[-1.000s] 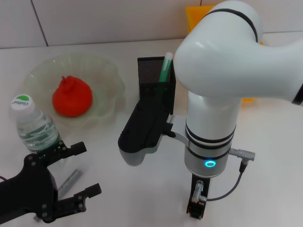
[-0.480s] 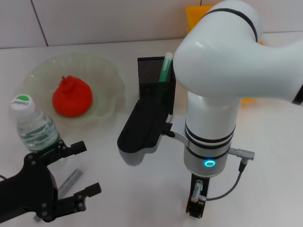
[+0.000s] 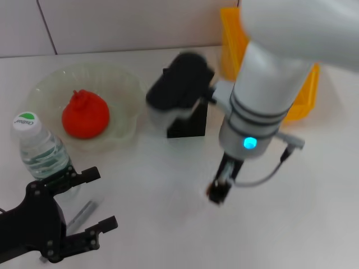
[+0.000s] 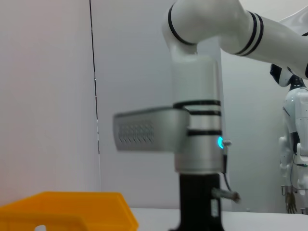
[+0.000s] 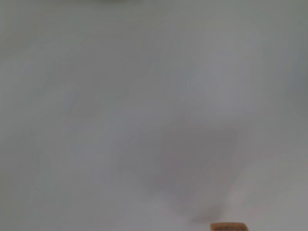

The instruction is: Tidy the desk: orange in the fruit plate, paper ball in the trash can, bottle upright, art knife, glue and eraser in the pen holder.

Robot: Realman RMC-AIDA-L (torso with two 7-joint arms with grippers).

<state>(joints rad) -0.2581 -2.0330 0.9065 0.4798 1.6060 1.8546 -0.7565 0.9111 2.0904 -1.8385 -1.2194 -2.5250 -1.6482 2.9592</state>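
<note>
I should use my right gripper to drop the eraser inside the black mesh pen holder [image 3: 182,87], between the fruit plate and the yellow trash can.
The orange [image 3: 84,116] lies in the pale-green fruit plate [image 3: 126,92]. The bottle [image 3: 38,148] stands upright at the left. The black mesh pen holder [image 3: 188,124] is partly hidden behind my right wrist. My right gripper [image 3: 217,192] hangs above the table in front of the holder, shut on the small tan eraser [image 5: 228,225]. My left gripper [image 3: 94,202] is open at the front left, above a grey stick-shaped tool [image 3: 82,215] that lies on the table. The paper ball is out of view.
The yellow trash can [image 3: 231,33] stands at the back right behind my right arm, and it also shows in the left wrist view [image 4: 67,211]. A grey cable [image 3: 263,176] loops from my right wrist. A white wall closes the back.
My right arm has risen and swung back from the table's front toward the pen holder, carrying its gripper along. It now covers the holder's top. My left arm has not moved.
</note>
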